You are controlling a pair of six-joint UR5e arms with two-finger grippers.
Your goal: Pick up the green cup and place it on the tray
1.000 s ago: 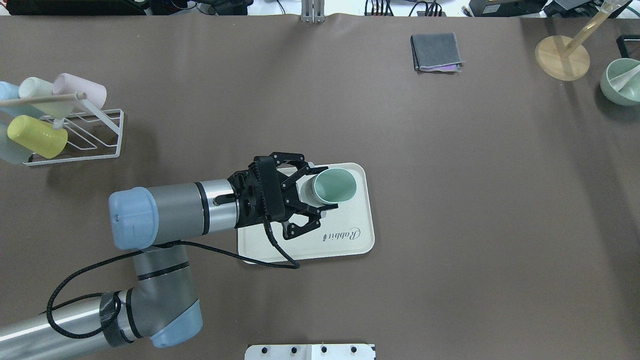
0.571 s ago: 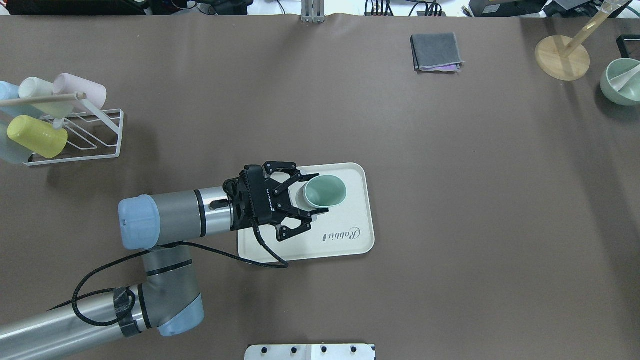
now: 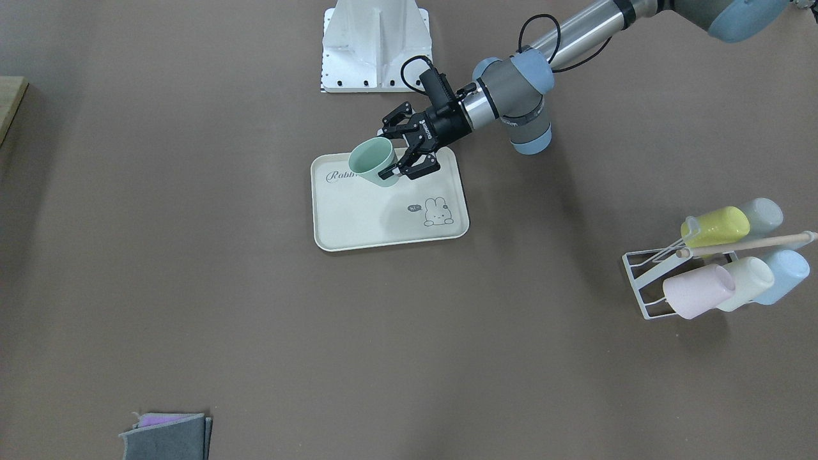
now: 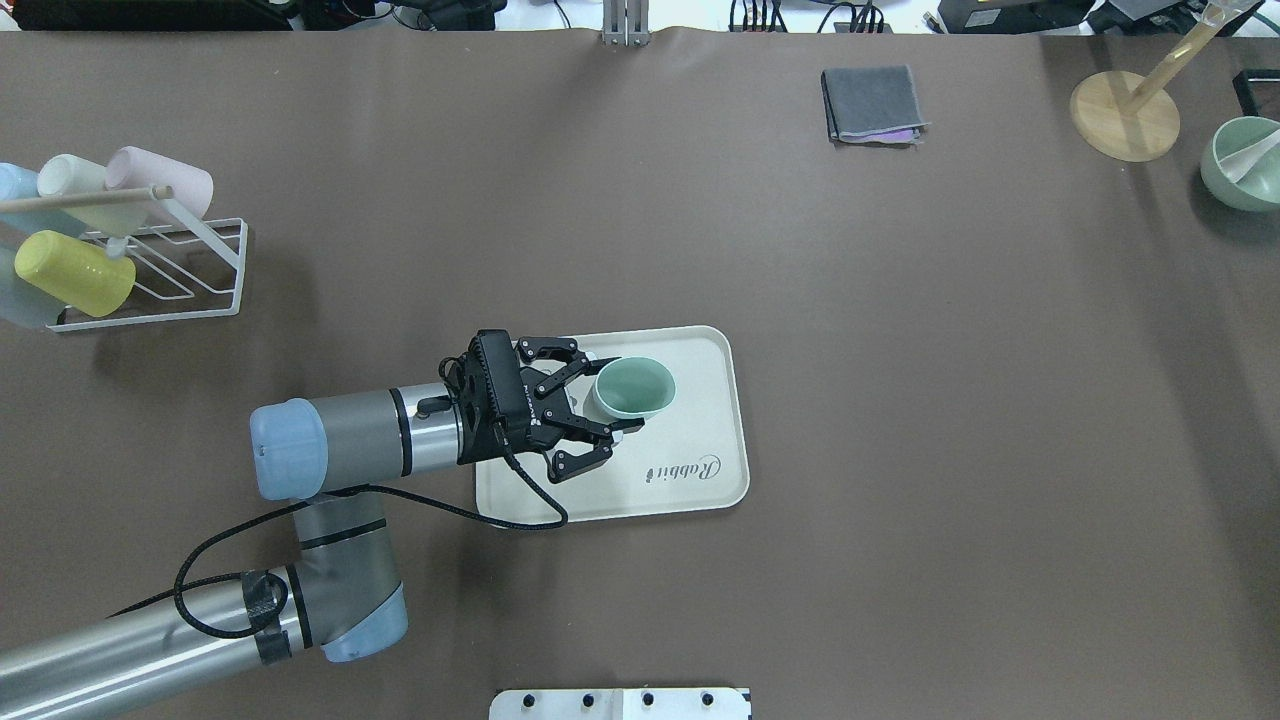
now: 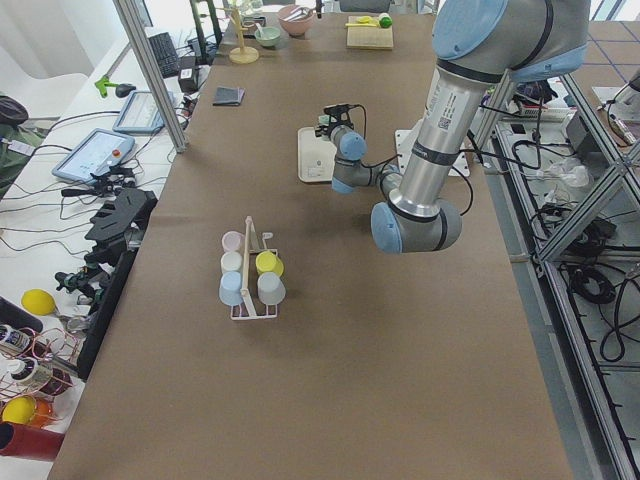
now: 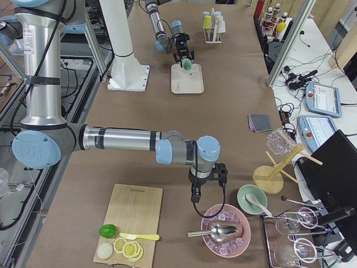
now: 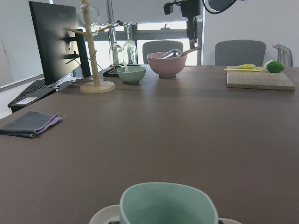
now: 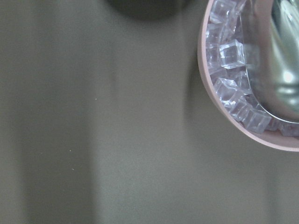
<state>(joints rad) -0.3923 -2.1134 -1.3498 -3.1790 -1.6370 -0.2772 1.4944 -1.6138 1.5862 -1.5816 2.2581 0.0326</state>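
The robot's left gripper should release the green cup on the tray (image 3: 394, 193) between the "Rabbit" lettering and the bunny drawing.
The green cup (image 4: 633, 388) is a mint tumbler with its mouth up, a little tilted, held over the middle of the cream "Rabbit" tray (image 4: 700, 470). My left gripper (image 4: 620, 393) is shut on the cup, one finger on each side of its wall. I cannot tell whether the cup's base touches the tray. The front-facing view shows the cup (image 3: 376, 161) in the gripper (image 3: 390, 153) over the tray (image 3: 383, 223). The cup's rim (image 7: 168, 201) fills the bottom of the left wrist view. My right gripper (image 6: 196, 195) shows only in the exterior right view and the left wrist view; I cannot tell its state.
A white wire rack (image 4: 190, 275) with several pastel cups stands at the far left. A folded grey cloth (image 4: 873, 103), a wooden stand (image 4: 1125, 115) and a green bowl (image 4: 1243, 165) lie at the back right. A pink bowl of ice (image 8: 243, 93) is beside the right wrist.
My left gripper has drawn back to the left and come down with the green cup, which now sits lower over the tray.
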